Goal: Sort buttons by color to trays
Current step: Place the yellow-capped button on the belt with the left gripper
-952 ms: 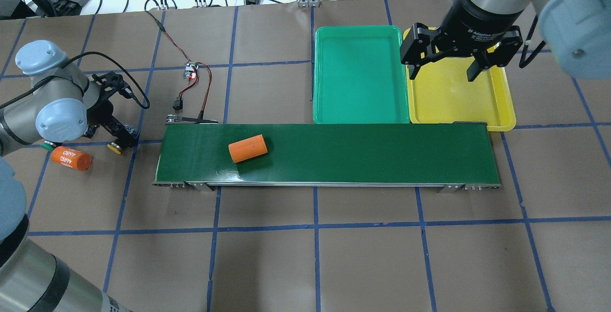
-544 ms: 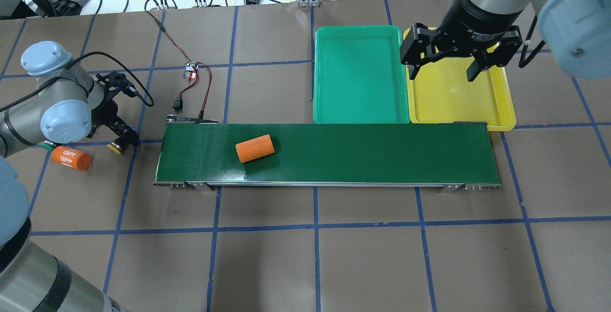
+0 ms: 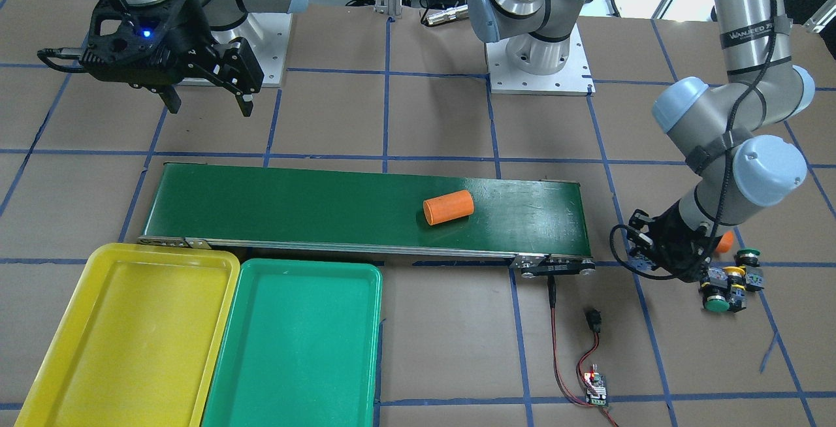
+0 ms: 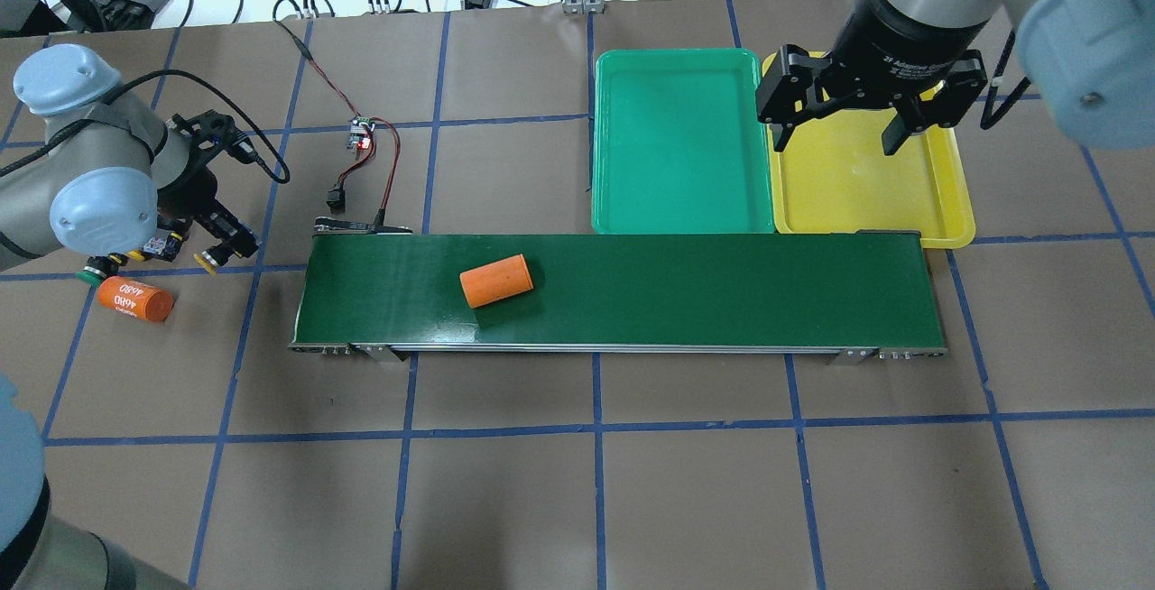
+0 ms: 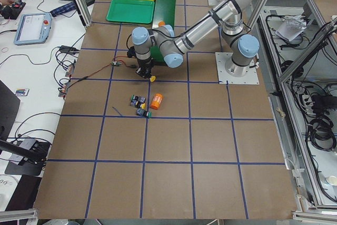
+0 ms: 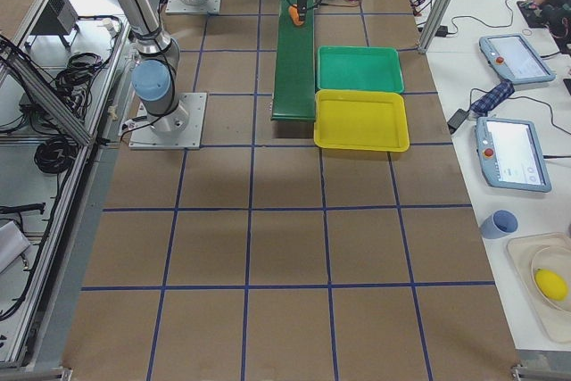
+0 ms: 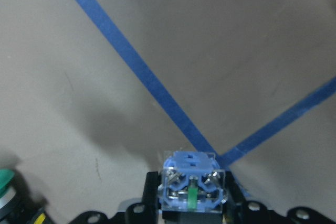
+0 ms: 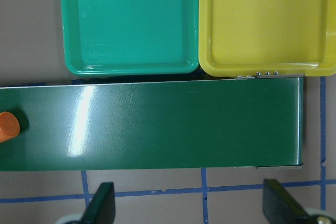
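Next, I release the yellow-capped button, now held just above the table, with my left gripper on the conveyor belt's end [image 3: 534,228] nearest the group of buttons.
My left gripper [image 4: 226,243] is shut on a yellow-capped button [image 4: 209,258], held just above the table left of the belt; its blue contact block [image 7: 193,187] shows between the fingers in the left wrist view. The other buttons lie in a cluster beside it: a green one [image 3: 718,303], a yellow one [image 3: 735,275] and another green one [image 3: 748,257]. My right gripper [image 4: 835,134] hangs open and empty above the yellow tray [image 4: 866,193]. The green tray [image 4: 681,143] sits next to it. Both trays hold nothing.
A long dark-green conveyor belt [image 4: 704,288] runs in front of the trays with an orange cylinder [image 4: 495,280] lying on it. A second orange cylinder marked 4680 [image 4: 135,299] lies by the button cluster. A small circuit board with red and black wires [image 4: 361,134] sits behind the belt's left end.
My left gripper has risen and drawn back with the yellow button in it. The orange cylinder on the belt has travelled right. The right arm has stayed still.
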You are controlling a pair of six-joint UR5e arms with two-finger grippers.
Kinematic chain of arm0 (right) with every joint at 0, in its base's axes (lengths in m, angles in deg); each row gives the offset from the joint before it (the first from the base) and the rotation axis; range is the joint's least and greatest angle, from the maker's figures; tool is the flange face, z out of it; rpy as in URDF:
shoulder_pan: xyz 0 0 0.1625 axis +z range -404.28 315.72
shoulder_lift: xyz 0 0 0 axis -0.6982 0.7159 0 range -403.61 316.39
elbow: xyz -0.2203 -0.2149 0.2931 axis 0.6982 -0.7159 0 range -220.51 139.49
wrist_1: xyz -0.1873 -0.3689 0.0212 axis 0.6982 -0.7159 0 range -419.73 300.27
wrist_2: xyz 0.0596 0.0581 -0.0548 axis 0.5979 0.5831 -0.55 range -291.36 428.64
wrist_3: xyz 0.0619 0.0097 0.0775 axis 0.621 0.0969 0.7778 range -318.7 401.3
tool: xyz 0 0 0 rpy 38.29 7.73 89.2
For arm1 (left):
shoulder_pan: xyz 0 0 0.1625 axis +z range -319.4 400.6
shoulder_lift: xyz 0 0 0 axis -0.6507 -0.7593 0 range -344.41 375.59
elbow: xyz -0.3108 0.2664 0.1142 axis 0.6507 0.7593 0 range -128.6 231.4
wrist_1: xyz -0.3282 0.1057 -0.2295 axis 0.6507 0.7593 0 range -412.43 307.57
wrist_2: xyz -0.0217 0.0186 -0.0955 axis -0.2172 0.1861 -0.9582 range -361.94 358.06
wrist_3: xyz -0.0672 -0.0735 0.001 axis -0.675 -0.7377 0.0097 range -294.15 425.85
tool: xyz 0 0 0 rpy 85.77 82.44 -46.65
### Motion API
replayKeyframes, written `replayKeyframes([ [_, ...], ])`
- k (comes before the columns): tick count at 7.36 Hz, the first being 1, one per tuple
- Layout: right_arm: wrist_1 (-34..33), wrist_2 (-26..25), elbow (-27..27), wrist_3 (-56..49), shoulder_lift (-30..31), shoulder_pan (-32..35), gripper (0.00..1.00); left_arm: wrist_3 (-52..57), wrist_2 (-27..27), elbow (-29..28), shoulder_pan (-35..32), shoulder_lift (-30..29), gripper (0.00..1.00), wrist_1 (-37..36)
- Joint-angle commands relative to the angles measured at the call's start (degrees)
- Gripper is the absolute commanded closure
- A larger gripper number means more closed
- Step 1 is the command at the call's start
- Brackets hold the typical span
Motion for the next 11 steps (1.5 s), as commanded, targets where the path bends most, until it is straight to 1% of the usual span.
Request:
replayKeyframes([
  [1,0.0,0.0,0.0,0.0,0.0,0.0,0.0,2.8,0.2,-0.6,-11.9,5.0,1.0,2.3],
  [2,0.0,0.0,0.0,0.0,0.0,0.0,0.0,4.6,0.6,0.0,-14.3,5.9,1.0,3.5],
  [3,0.0,0.0,0.0,-0.1,-0.1,0.0,0.0,6.3,1.6,1.0,-14.7,6.8,1.0,3.6],
  [4,0.0,0.0,0.0,0.0,-0.1,0.0,0.0,5.9,1.4,2.2,-15.0,7.4,1.0,3.6],
  [5,0.0,0.0,0.0,-0.1,-0.1,0.0,0.0,6.3,1.4,4.8,-15.8,9.4,1.0,3.5],
  [6,0.0,0.0,0.0,-0.1,-0.1,0.0,0.0,6.4,0.9,6.9,-16.0,10.1,1.0,2.7],
  [7,0.0,0.0,0.0,-0.1,-0.1,0.0,0.0,5.6,1.0,8.3,-17.1,9.5,1.0,1.9],
  [8,0.0,0.0,0.0,0.0,0.0,0.0,0.0,5.7,1.5,9.1,-19.7,8.5,1.0,-1.7],
  [9,-0.1,0.0,0.0,0.0,-0.1,0.0,0.0,5.5,1.4,9.1,-20.7,7.7,1.0,-5.0],
  [10,-0.1,0.0,0.0,0.0,-0.2,0.0,0.0,5.5,1.4,9.1,-20.9,7.6,0.54,-5.3],
  [11,-0.1,0.0,0.0,0.0,-0.1,0.0,0.0,5.0,1.0,9.6,-21.0,8.2,0.01,-5.1],
])
